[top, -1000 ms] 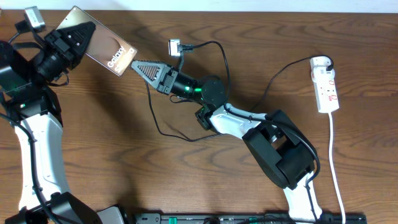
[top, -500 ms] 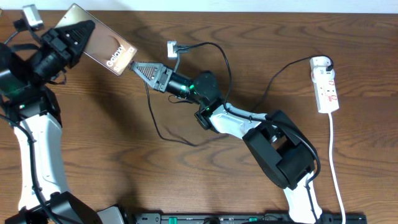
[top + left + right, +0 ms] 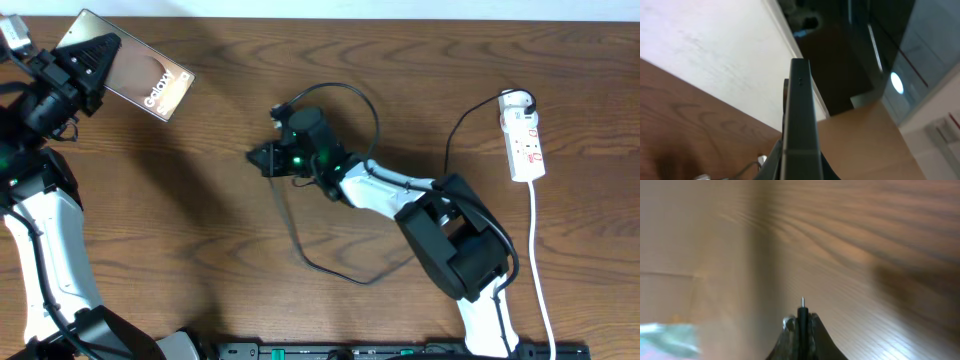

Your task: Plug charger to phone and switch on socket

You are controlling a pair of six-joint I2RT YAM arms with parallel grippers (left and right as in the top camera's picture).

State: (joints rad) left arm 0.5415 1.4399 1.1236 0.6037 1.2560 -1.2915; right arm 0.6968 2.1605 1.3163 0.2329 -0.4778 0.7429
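Observation:
My right gripper will release the charger plug on the bare wooden table (image 3: 357,188) between the phone and white socket strip.
My left gripper (image 3: 88,62) is shut on the phone (image 3: 140,82), a brownish slab with white lettering held above the table at the far left. In the left wrist view the phone's dark edge (image 3: 799,115) stands straight up between my fingers. My right gripper (image 3: 262,158) is shut on the charger plug; in the right wrist view the black plug tip (image 3: 802,311) sticks up between my closed fingers (image 3: 802,325). The thin black charger cable (image 3: 330,268) loops over the table and runs to the white socket strip (image 3: 524,137) at the right, its plug end in my right gripper.
The socket's white cord (image 3: 540,270) runs down the right side toward the front edge. The right arm (image 3: 440,225) stretches across the middle of the wooden table. A white wall borders the table's far edge.
My left gripper carried the phone further left. My right gripper swung away from the phone, down and right, turning with the plug; the cable loop shifted toward the front.

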